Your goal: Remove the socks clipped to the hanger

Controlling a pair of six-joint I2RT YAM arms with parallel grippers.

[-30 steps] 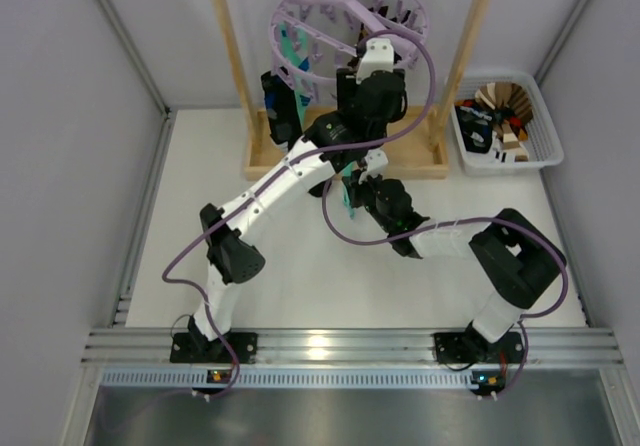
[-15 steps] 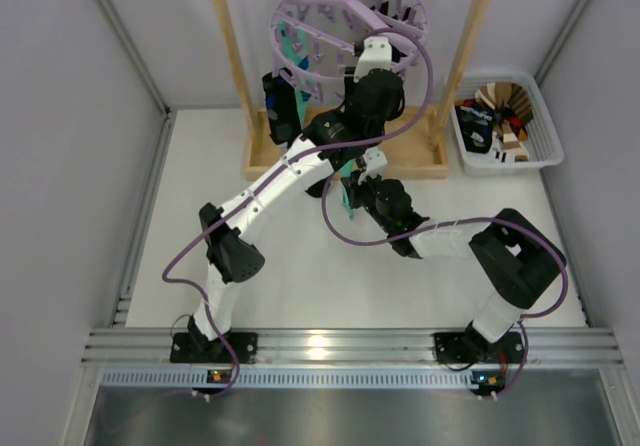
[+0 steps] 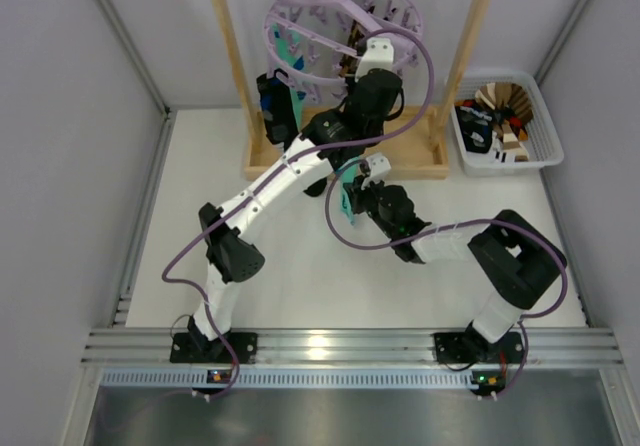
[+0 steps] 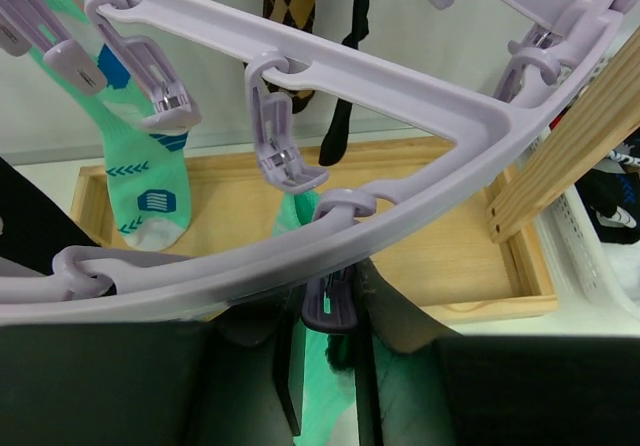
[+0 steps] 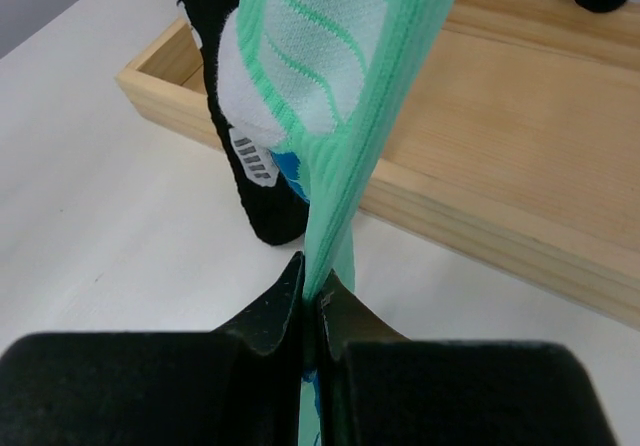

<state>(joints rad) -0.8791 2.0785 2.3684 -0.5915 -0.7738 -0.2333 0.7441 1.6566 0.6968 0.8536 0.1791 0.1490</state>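
Note:
The mint sock's peg faces the left gripper flat with its narrow edges against the fingers, so the robot should open that gripper and take the peg again across its handles [image 4: 330, 318].
The lilac hanger [image 3: 300, 11] [image 4: 420, 101] hangs in the wooden stand. From one of its pegs [image 4: 330, 306] a mint sock [image 3: 346, 198] [image 5: 340, 76] hangs down. My left gripper [image 3: 352, 66] [image 4: 329, 301] reaches up under the ring, its two fingers pressed on either side of that peg. Lower down, my right gripper [image 3: 356, 202] [image 5: 312, 291] is shut on the mint sock, which runs taut upward. Another mint sock [image 4: 150, 181] and a black sock [image 3: 273, 106] [image 5: 250, 191] stay clipped on the left; a further black sock [image 4: 345, 106] hangs at the back.
The wooden stand's tray base [image 3: 415, 161] [image 4: 450, 256] [image 5: 520, 136] lies under the hanger, with uprights [image 3: 232, 56] on both sides. A white basket [image 3: 545, 116] with brown-and-white cloth items stands at the right. Purple cables loop around both arms.
My left gripper has closed from wide open onto the peg. The hanger ring has shifted slightly left. The right gripper has kept its grip on the mint sock and dropped a little.

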